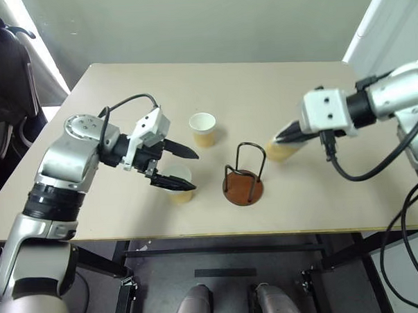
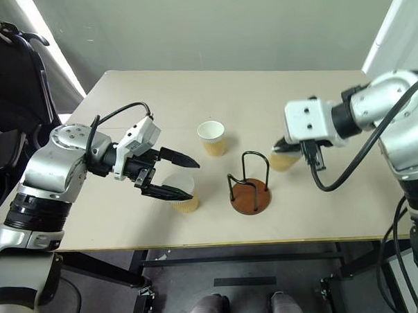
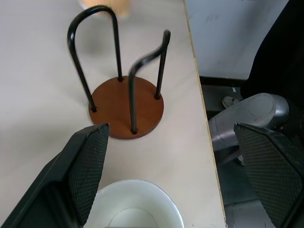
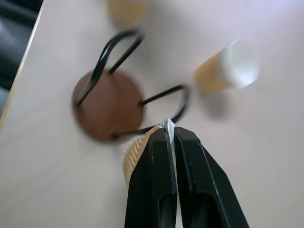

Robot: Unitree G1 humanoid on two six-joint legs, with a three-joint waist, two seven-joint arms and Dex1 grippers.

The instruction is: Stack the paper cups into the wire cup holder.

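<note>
Next, I bring the paper cup to rest with my right gripper and let go of it on the round brown base [image 1: 239,188] [image 4: 109,105] between the holder's black hoops.
The wire cup holder [image 1: 243,177], black hoops on a round brown base, stands empty near the table's front middle. My right gripper [image 1: 278,135] is shut on the white rim of one paper cup [image 1: 282,152], just to the right of the holder; the pinch shows close up in the right wrist view [image 4: 170,127]. My left gripper [image 1: 191,171] is open, its fingers [image 3: 88,166] straddling a second upright cup [image 1: 180,188] left of the holder without squeezing it. A third cup [image 1: 203,129] stands upright behind, between the left gripper and the holder.
The beige table [image 1: 213,87] has bare room across its back half. Its front edge [image 1: 219,234] runs close to the holder and the left cup. A black chair [image 1: 4,68] stands off the table's left side.
</note>
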